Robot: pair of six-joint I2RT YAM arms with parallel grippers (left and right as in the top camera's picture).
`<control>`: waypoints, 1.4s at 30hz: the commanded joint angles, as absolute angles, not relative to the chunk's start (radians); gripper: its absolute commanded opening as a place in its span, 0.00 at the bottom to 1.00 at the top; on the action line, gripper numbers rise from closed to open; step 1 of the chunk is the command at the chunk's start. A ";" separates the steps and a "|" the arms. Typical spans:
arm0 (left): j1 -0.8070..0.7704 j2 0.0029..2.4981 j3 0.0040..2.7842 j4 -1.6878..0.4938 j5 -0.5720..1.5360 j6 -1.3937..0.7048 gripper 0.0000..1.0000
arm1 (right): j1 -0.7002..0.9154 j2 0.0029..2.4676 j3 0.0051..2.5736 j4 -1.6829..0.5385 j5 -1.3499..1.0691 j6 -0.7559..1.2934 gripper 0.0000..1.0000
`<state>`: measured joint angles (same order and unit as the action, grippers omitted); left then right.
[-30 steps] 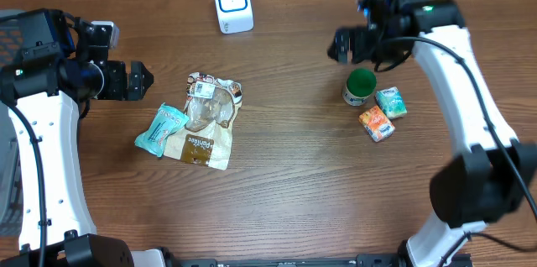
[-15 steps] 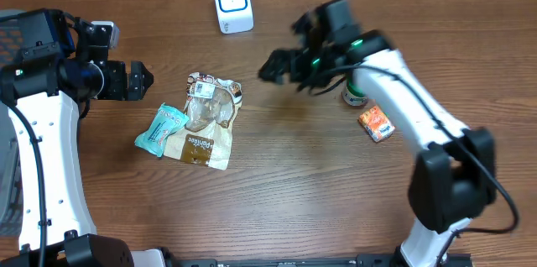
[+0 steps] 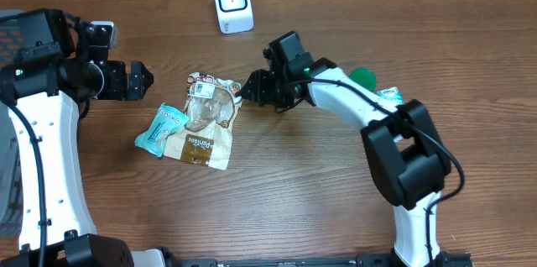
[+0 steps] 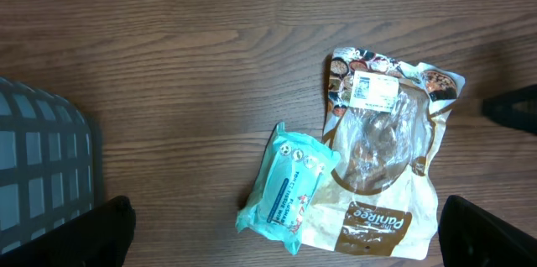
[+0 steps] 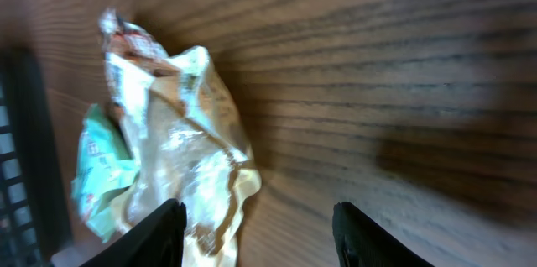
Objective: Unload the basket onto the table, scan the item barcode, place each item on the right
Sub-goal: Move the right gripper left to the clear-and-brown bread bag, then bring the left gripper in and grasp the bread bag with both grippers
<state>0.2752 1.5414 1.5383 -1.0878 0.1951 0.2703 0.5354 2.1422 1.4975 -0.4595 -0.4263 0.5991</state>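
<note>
The robot's left gripper needs to close on the snack bag's side edge (image 3: 187, 111) (image 4: 341, 136), just under the white label and beside the teal tissue pack.
A clear and brown snack bag (image 3: 208, 120) with a white label (image 3: 201, 89) lies left of the table's middle. It also shows at the right of the left wrist view and blurs past in the right wrist view. A teal tissue pack (image 3: 159, 129) rests against its left edge. The white scanner (image 3: 232, 3) stands at the back. My right gripper (image 3: 252, 89) hovers at the bag's upper right edge, jaws apart (image 5: 260, 233), holding nothing. My left gripper (image 3: 138, 80) is open, up and left of the bag.
A green-capped can (image 3: 362, 76) and a small teal box (image 3: 390, 94) sit at the right, partly behind the right arm. A grey mesh basket (image 4: 42, 166) stands at the far left. In the left wrist view the tissue pack (image 4: 289, 183) lies between my fingers' line of sight.
The right arm has swung left across the table, from above the can and boxes to the snack bag's right edge. The left arm has not moved.
</note>
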 commanded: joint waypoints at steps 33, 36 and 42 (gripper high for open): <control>0.207 1.733 1.526 -1.117 0.500 0.170 0.04 | 0.686 2.305 1.491 -0.364 -0.397 0.797 0.31; 0.206 1.733 1.526 -1.118 0.486 0.165 0.04 | 0.682 2.305 1.492 -0.378 -0.379 0.796 0.14; 0.172 1.733 1.518 -1.110 0.483 0.152 0.04 | 0.598 2.294 1.501 -0.411 -0.513 0.649 0.04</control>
